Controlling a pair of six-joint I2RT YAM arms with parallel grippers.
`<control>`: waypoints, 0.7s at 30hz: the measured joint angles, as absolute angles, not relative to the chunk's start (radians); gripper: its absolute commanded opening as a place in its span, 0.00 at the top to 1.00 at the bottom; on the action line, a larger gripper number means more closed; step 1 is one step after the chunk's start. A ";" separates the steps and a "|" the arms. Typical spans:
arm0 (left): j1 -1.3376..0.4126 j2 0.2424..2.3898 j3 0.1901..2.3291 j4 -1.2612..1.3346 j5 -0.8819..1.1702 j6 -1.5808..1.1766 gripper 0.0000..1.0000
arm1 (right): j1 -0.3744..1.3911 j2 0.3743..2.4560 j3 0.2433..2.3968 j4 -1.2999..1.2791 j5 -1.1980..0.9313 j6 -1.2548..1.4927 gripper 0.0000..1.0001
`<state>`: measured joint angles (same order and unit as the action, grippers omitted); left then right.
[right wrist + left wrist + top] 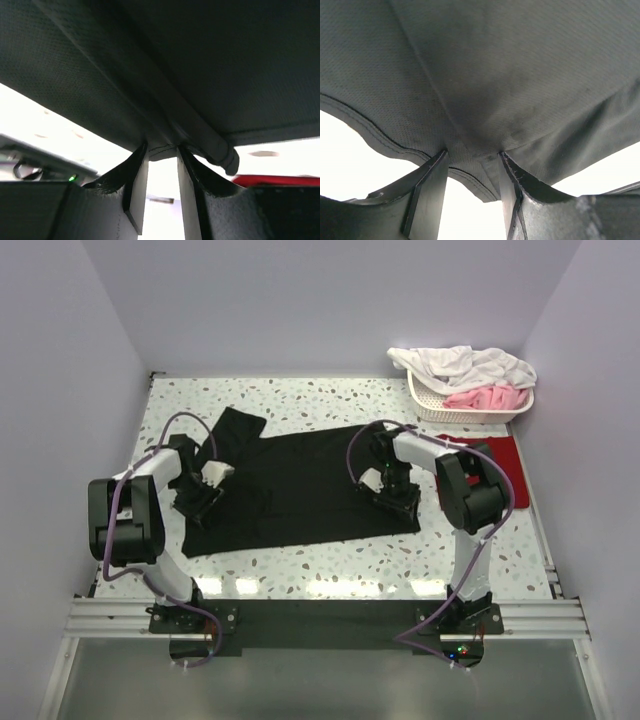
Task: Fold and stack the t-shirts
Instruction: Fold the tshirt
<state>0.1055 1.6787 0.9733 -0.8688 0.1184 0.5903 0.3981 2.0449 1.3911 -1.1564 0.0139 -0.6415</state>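
Note:
Next, I move my right gripper to the black t-shirt's back corner (382, 424), the one nearest the white basket, and close it there.
A black t-shirt (300, 485) lies spread flat across the middle of the table. My left gripper (200, 502) is down on its left part, near the lower hem. In the left wrist view the black t-shirt (510, 75) fills the frame and its stitched hem runs across the tips of my left gripper (472, 152), whose jaws stand apart. My right gripper (397, 500) is on the shirt's right end. There a folded edge of the black t-shirt (200, 60) lies at the tips of my right gripper (161, 147), jaws narrowly apart with light between them. A dark red t-shirt (508, 462) lies flat at the right, partly behind the right arm.
A white basket (470, 412) stands at the back right corner, holding white cloth (460, 365) and pink cloth (485, 397). Walls close the table on the left, back and right. The dark red t-shirt (280, 180) shows low on the right in the right wrist view.

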 measured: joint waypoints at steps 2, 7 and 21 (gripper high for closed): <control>0.105 1.689 0.984 -0.871 0.112 0.590 0.51 | 0.424 2.019 1.333 -1.162 0.012 -0.638 0.67; 0.105 1.698 0.995 -0.870 0.098 0.614 0.51 | 0.491 1.959 1.219 -1.190 -0.036 -0.636 0.66; 0.113 1.815 1.515 -0.922 0.373 0.664 0.43 | 0.311 2.030 1.816 -1.295 -0.229 -0.619 0.56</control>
